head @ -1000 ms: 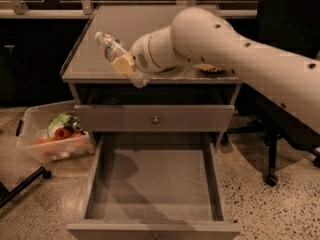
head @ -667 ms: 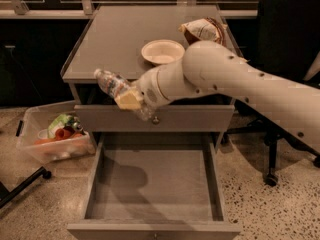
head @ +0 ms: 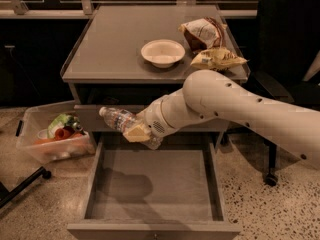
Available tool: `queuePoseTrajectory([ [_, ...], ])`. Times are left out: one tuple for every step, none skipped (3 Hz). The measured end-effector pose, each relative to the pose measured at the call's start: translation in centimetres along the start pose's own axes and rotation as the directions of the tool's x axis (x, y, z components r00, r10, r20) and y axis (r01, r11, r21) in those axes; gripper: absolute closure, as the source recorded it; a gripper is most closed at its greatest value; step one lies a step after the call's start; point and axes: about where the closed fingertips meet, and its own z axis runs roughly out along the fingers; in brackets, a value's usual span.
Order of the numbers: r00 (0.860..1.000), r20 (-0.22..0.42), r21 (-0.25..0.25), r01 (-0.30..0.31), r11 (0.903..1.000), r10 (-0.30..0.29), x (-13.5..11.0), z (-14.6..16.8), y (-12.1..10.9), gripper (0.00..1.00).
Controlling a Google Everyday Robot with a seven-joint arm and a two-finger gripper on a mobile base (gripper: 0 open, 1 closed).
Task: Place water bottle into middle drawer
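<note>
My gripper needs to let go of the water bottle near the centre of the open middle drawer's grey bottom (head: 148, 194).
The water bottle (head: 120, 120), small, clear and crinkled with a pale label band, lies nearly level in my gripper (head: 137, 132), cap end pointing left. The gripper is shut on it and holds it in the air over the back left of the open middle drawer (head: 155, 190), just in front of the cabinet's upper drawer front. The drawer is pulled out wide, with a bare grey floor where the bottle's shadow falls. My white arm comes in from the right.
On the cabinet top (head: 115, 44) stand a white bowl (head: 162, 52) and two snack bags (head: 207, 44). A clear plastic bin (head: 55, 136) with items sits on the floor to the left. A dark office chair (head: 285, 59) stands at the right.
My gripper has come down with the bottle from beside the cabinet top to just above the open drawer, and the bottle has tilted closer to level.
</note>
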Motion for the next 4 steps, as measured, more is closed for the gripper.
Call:
queuePoseTrajectory([
  [0.998,-0.057,-0.013,0.018,0.9997,-0.019,1.8,2.2,-0.9,1.00],
  [0.989,-0.148,-0.034,-0.005,0.9994,0.000,7.6,6.9,-2.6,1.00],
  [0.978,-0.203,-0.036,-0.048,0.9982,0.039,14.8,11.6,-3.7,1.00],
  [0.962,-0.253,-0.021,-0.113,0.9933,0.104,21.4,15.8,-3.8,1.00],
])
